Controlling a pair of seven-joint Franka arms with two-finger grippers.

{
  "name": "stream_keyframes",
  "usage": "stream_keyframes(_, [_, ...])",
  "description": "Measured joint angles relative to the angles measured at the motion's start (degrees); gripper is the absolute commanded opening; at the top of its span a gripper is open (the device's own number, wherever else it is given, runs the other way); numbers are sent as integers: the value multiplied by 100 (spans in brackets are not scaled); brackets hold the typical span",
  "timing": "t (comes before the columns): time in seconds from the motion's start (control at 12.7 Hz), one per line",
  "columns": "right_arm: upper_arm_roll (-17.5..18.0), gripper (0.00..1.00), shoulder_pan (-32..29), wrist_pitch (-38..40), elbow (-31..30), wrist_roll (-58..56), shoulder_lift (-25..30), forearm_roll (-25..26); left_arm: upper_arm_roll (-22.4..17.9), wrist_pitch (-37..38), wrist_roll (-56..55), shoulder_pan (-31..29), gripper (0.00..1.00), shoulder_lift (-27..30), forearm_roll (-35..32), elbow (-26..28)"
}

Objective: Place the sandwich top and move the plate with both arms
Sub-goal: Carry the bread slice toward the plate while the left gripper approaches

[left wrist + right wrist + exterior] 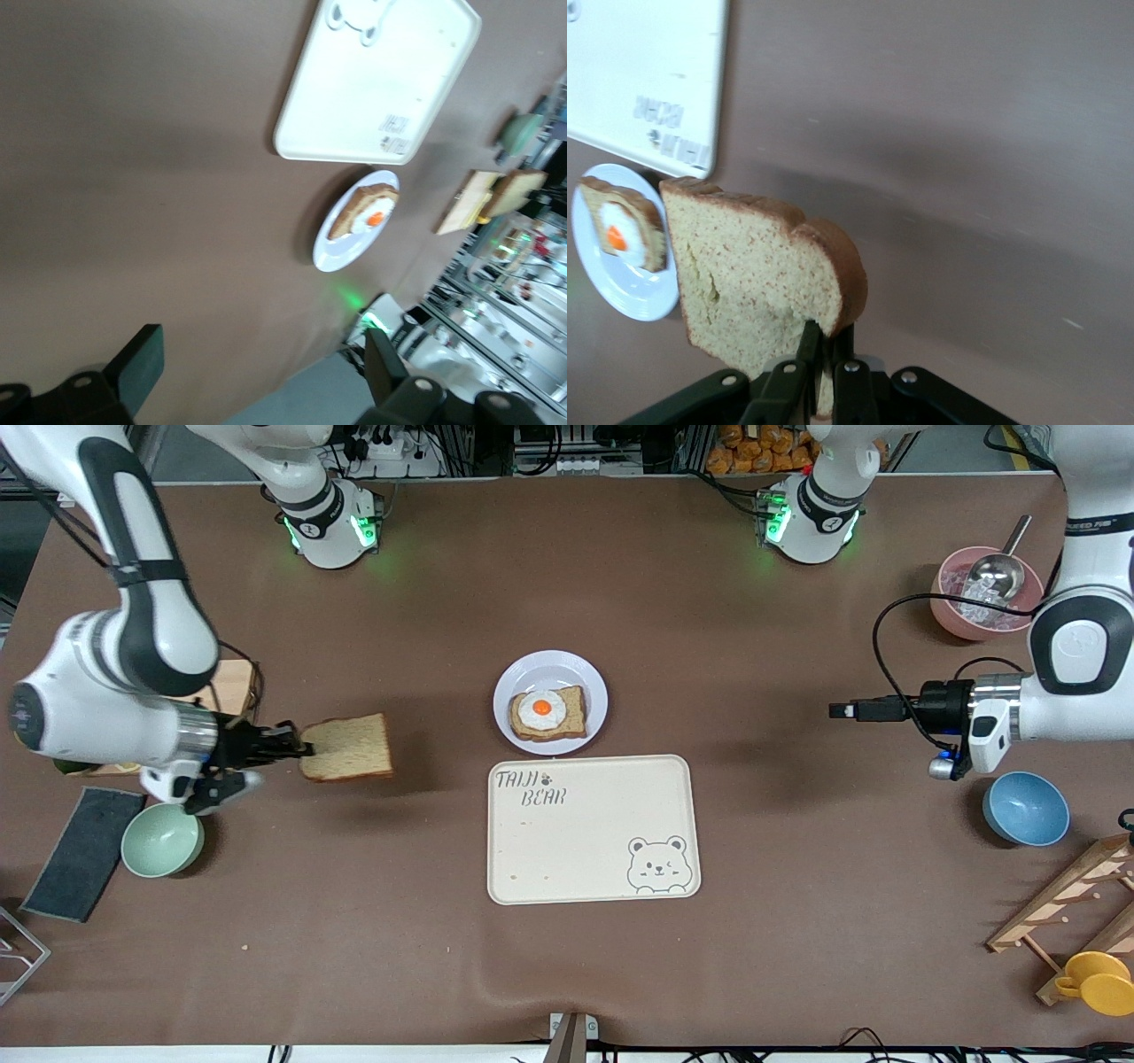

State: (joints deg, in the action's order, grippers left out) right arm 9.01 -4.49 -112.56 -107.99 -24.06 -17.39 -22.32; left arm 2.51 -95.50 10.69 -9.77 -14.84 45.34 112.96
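I should open my right gripper to let go of the sandwich top over the fried egg on the plate's bread slice (542,711) (622,234).
The sandwich top (348,747) is a plain brown bread slice, pinched at one edge by my right gripper (301,748) and held above the table, between the plate and the right arm's end. The right wrist view shows the slice (757,274) clamped in that gripper (828,341). The pale plate (550,669) sits at the table's middle and carries a bread slice with a fried egg (547,713). My left gripper (837,710) is open and empty, over bare table toward the left arm's end. Its wrist view shows the gripper (260,347) and the plate (332,257) farther off.
A cream bear-printed tray (592,828) lies just nearer the camera than the plate. A green bowl (162,840), dark cloth (84,853) and wooden board (232,686) are at the right arm's end. A blue bowl (1025,808), pink bowl (952,615) and wooden rack (1072,903) are at the left arm's end.
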Motion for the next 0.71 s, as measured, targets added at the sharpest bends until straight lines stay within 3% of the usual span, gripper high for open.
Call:
stream_keyframes(0.39, [-1, 0, 1054, -475, 0, 296, -342, -853, 95, -231, 976, 105, 100, -113, 1000, 857])
stream_keyframes(0.71, [0, 0, 2079, -1032, -2, 1154, -534, -1512, 256, -260, 1361, 164, 100, -336, 1485, 1006])
